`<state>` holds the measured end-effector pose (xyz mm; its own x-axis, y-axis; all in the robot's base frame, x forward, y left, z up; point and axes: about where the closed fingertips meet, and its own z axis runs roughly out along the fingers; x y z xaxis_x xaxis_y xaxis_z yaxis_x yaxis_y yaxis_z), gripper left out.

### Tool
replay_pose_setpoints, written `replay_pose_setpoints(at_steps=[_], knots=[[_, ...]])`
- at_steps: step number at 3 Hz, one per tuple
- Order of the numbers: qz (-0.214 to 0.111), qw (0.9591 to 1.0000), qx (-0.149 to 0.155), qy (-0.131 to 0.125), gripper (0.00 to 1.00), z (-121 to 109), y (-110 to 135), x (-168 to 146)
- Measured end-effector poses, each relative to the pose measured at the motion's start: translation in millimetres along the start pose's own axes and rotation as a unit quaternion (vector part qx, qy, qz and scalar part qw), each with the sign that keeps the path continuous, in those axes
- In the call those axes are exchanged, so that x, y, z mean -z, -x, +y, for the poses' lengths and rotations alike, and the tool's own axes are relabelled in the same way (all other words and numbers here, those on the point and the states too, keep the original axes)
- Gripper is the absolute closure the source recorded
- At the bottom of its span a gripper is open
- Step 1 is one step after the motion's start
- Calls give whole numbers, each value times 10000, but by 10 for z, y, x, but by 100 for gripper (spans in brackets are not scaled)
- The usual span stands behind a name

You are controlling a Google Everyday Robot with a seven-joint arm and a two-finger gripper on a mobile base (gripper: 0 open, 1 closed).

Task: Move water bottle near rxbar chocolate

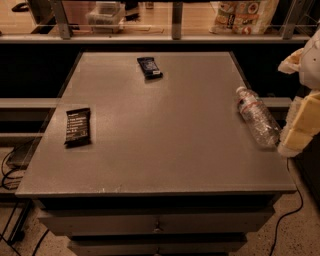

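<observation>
I should grip the base end (267, 137) of the water bottle, opposite its white cap.
The water bottle (256, 117) lies on its side near the right edge of the grey table (165, 145), with its white cap pointing to the far left. The rxbar chocolate (78, 126), a flat black wrapper with white text, lies near the table's left edge. My gripper (296, 131) comes in from the right edge of the view and sits right beside the bottle's base end, at the table's right edge. The arm above it is partly cut off by the frame.
A smaller dark blue-black wrapper with a white end (149, 67) lies at the back centre of the table. A shelf rail with bags (243, 15) and a container (106, 15) runs behind. Drawers sit below the front edge. Cables lie on the floor on both sides.
</observation>
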<state>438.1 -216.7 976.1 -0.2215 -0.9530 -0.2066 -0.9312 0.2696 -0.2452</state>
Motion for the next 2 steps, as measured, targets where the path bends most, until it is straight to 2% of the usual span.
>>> replay_pose_setpoints(at_steps=[1,2], knots=[[0,10000,0,-1,0,0,0,0],[-111,9997,-124,-198,0,-184,81,-58]])
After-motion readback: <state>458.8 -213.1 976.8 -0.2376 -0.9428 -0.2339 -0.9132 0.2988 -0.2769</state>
